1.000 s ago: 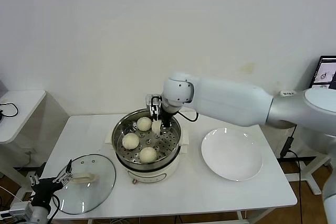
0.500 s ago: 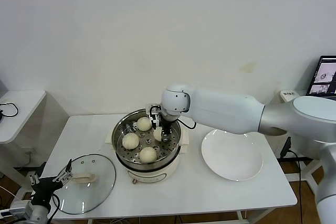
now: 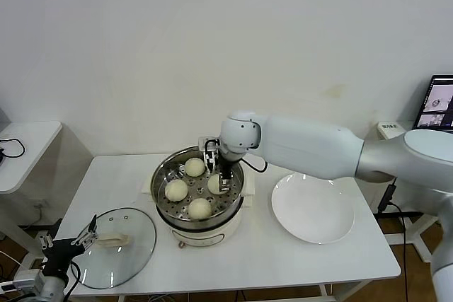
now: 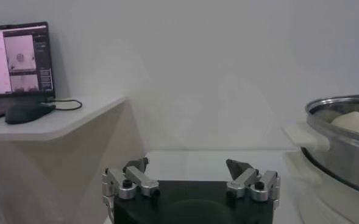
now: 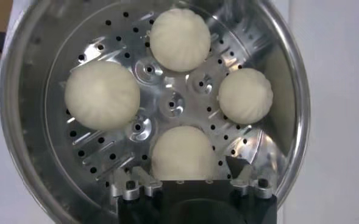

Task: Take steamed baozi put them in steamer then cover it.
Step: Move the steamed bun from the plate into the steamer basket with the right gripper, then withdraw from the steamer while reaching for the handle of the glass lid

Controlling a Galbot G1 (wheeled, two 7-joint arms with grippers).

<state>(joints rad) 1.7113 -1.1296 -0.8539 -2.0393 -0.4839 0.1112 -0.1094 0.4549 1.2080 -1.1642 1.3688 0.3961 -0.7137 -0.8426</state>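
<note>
I should close my left gripper next on the cream handle (image 3: 111, 239) of the glass lid, to cover the steamer.
The steamer (image 3: 202, 233) stands mid-table, a shiny pot (image 5: 27, 91) with a perforated tray. Several steamed baozi lie on the tray, among them one at the back (image 3: 195, 167), one on the left (image 3: 176, 189) and one at the front (image 3: 199, 208). My right gripper (image 3: 220, 172) hangs over the pot, open (image 5: 185, 172), its fingers apart on either side of a baozi (image 5: 183, 152) that rests on the tray. The cover (image 3: 113, 247), a glass lid with a cream handle, lies flat at the table's front left. My left gripper (image 3: 69, 247) waits low beside it, open (image 4: 188, 167) and empty.
A white plate (image 3: 313, 208) with nothing on it lies to the right of the steamer. A small side table (image 3: 25, 143) stands at the left, and a monitor (image 3: 440, 100) at the far right edge. The left wrist view shows the pot's rim (image 4: 341, 105).
My right gripper lowered a baozi into the steamer, then opened and let it go onto the tray. The left arm has not moved.
</note>
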